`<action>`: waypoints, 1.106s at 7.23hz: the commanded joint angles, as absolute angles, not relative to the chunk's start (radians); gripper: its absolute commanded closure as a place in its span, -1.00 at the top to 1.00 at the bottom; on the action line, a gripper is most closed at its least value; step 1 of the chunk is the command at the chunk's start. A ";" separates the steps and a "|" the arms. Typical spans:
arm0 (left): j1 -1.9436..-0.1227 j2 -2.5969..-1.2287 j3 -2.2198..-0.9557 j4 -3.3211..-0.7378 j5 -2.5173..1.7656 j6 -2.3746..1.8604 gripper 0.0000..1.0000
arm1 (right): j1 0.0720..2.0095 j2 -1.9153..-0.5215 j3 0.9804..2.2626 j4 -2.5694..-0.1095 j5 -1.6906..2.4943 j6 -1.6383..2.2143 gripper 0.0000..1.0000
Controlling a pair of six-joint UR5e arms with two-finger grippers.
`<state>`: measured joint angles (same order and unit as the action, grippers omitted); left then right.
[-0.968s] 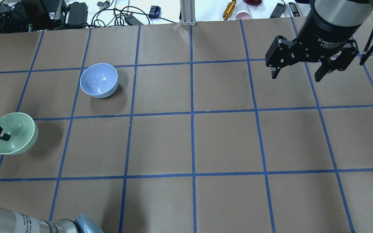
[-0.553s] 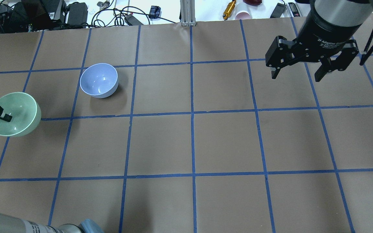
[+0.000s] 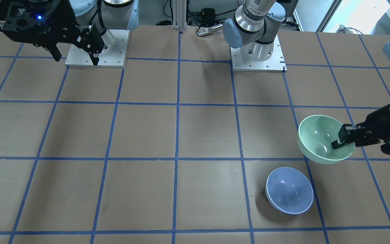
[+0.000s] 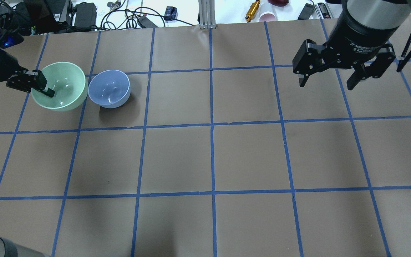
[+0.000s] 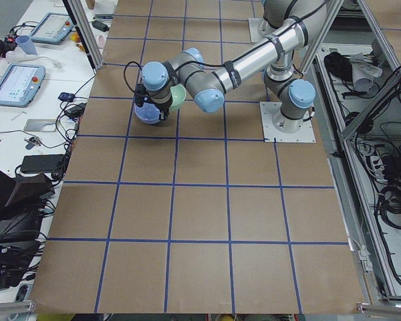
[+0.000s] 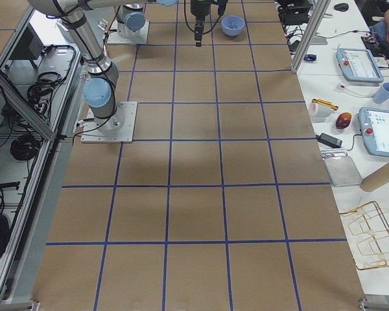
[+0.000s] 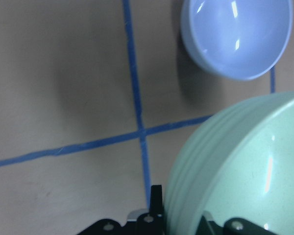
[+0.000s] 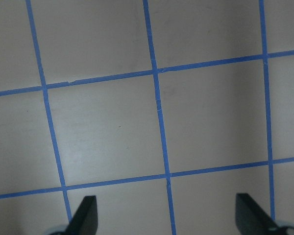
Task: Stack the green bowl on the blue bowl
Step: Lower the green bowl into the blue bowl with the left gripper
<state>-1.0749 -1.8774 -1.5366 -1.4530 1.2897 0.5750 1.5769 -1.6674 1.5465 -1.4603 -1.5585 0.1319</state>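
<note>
Next, my left gripper lets go of the green bowl down inside the hollow of the blue bowl (image 3: 290, 189) (image 7: 238, 35), rim over rim.
My left gripper (image 4: 40, 86) is shut on the rim of the pale mint-green bowl (image 4: 64, 84) and holds it in the air, just left of the blue bowl (image 4: 109, 88). One finger is inside the green bowl, the other outside. In the front-facing view the green bowl (image 3: 318, 135) hangs up and right of the blue bowl (image 3: 289, 194), which stands upright on the table. The left wrist view shows the green bowl (image 7: 245, 171) close up and the blue bowl (image 7: 235, 34) beyond it. My right gripper (image 4: 328, 79) is open and empty, high over the far right of the table.
The table is brown paper with a blue tape grid (image 4: 212, 125). Cables, chargers and small tools (image 4: 84, 12) lie beyond the far edge. The two arm bases (image 3: 257, 54) stand on white plates on the robot's side.
My left gripper has carried the green bowl away from the near left, toward the far side and rightward, up beside the blue bowl. The right arm has not moved.
</note>
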 commanded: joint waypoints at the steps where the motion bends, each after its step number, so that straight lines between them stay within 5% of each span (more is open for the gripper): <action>1: -1.146 -1.951 -1.512 -1.316 1.285 0.443 -1.00 | 1.577 -1.667 1.548 -1.460 -1.559 0.132 1.00; 8: -1.229 -2.080 -1.489 -1.167 1.298 0.333 -1.00 | 1.577 -1.667 1.548 -1.460 -1.559 0.132 1.00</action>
